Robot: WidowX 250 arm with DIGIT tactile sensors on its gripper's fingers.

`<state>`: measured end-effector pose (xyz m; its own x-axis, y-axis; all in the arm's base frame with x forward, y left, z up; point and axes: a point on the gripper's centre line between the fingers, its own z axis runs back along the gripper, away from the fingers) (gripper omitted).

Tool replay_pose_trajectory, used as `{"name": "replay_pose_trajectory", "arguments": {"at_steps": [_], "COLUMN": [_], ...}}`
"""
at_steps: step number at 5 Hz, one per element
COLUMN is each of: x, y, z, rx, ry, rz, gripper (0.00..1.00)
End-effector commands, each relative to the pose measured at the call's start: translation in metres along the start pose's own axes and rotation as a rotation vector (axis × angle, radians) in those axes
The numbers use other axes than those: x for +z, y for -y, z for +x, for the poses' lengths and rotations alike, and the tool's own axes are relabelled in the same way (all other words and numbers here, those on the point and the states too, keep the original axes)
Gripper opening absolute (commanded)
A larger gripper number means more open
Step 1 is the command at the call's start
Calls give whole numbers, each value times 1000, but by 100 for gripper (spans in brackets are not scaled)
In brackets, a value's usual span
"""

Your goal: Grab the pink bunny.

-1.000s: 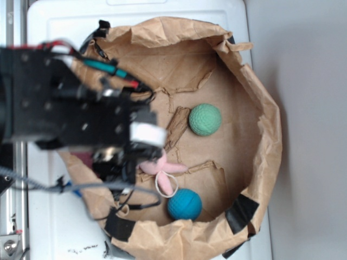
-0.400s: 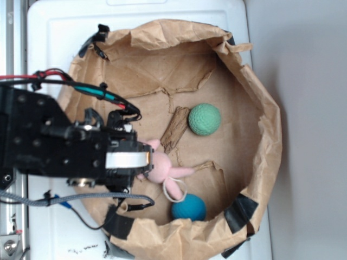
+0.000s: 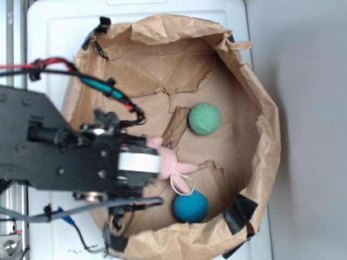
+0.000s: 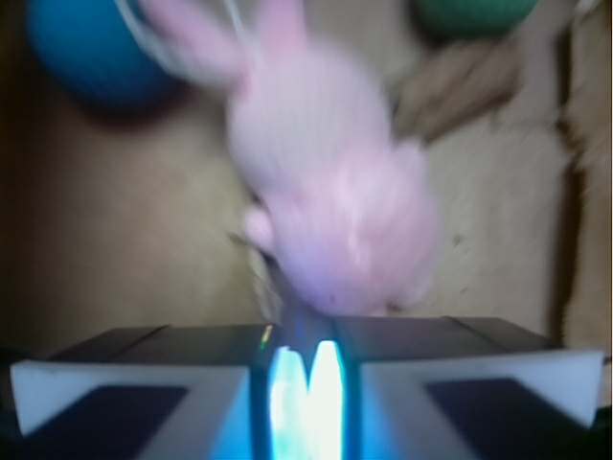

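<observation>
Fingers nearly meet at the pink bunny's lower end; I need to open wide, advance, close around its body (image 4: 354, 225).
The pink bunny (image 3: 172, 161) is a pale-pink plush lying low inside the brown paper bag (image 3: 260, 108), its ears and white string loop (image 3: 179, 187) pointing toward the blue ball. My gripper (image 3: 153, 160) sits at the bunny's left end. In the wrist view the bunny (image 4: 330, 192) fills the middle, blurred, with its lower end just beyond my jaw tips. The jaws stand nearly together.
A green textured ball (image 3: 205, 119) and a blue textured ball (image 3: 191, 206) lie in the bag, the blue one close to the bunny's ears. A piece of brown driftwood (image 3: 174, 128) lies beside the green ball. The crumpled bag walls stand all around, on a white lid (image 3: 54, 32).
The arm has dropped lower in the frame. The bunny slid slightly right, still lying stretched out. The blue ball rolled slightly right.
</observation>
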<state>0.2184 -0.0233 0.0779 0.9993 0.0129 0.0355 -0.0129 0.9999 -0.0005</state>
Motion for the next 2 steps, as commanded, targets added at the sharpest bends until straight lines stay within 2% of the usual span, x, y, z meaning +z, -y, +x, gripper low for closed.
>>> {"name": "replay_pose_trajectory", "arguments": {"at_steps": [1,2], "x": [49,29], "y": [-26,-27], "z": [44,59], "rx": [21,30], "ry": [33,64], "rz": [-6,18], "gripper": [33,100]}}
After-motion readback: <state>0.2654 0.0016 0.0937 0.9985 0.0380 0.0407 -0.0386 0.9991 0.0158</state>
